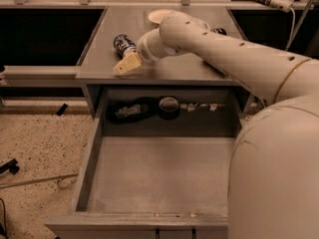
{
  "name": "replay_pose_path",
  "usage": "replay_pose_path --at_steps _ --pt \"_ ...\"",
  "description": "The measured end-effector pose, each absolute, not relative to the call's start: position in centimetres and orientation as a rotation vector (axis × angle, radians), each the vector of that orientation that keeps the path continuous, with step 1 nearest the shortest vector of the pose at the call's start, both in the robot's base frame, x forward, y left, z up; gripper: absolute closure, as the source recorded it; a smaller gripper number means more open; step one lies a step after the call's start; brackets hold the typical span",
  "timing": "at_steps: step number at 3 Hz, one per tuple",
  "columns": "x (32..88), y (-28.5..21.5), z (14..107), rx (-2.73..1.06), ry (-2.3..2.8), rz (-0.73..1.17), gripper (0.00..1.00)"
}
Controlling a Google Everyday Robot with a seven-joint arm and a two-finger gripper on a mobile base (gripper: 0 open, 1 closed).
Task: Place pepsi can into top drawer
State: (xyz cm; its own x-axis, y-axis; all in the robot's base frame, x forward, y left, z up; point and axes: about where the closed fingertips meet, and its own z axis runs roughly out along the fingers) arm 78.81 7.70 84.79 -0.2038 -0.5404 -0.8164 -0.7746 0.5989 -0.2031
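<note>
I will grasp the pepsi can next, closing on the can's near end (128,53).
The pepsi can (123,43), dark blue with white and red markings, lies on its side on the grey counter top (99,59) at the left. My gripper (126,62) reaches in from the right and sits right at the can's near side, low over the counter. Whether it holds the can does not show. The top drawer (159,178) is pulled wide open below the counter, its flat grey bottom bare except for a few things at the back, with the front panel (124,227) at the lower edge of the view.
A white bowl (158,16) sits at the back of the counter. A black tape roll (168,106) and a dark bundle (127,111) lie inside the drawer, at its back. My arm's body (279,173) fills the right. Speckled floor with cables is at left.
</note>
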Motion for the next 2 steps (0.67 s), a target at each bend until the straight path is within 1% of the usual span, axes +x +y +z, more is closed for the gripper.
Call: replay_pose_path --at_steps 2 --pt "79.73 9.20 83.15 -0.881 1.931 0.386 0.00"
